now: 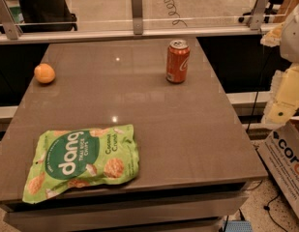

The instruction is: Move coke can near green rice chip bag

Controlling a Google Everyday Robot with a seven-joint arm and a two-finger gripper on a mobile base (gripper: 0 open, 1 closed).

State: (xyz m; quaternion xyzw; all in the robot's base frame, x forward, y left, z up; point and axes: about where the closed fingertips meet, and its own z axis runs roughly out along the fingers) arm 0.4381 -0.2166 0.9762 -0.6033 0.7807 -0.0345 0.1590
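Observation:
The coke can is beyond the green rice chip bag. My gripper goes there next and closes around the lower half of its body (177, 68).
The coke can (178, 61) stands upright at the far right part of the grey table (187, 129); it is red-orange with a silver top. The green rice chip bag (81, 161) lies flat at the near left corner, its left end reaching the front edge. The two are far apart, on a diagonal across the table. My gripper (283, 98) hangs off the table's right side, a pale cream shape at the right edge of the view, to the right of the can and nearer to me. It touches nothing.
A round orange fruit (44, 73) sits at the far left of the table. A glass barrier with metal posts (136, 11) runs behind the table. A cardboard box (287, 163) stands on the floor at the right.

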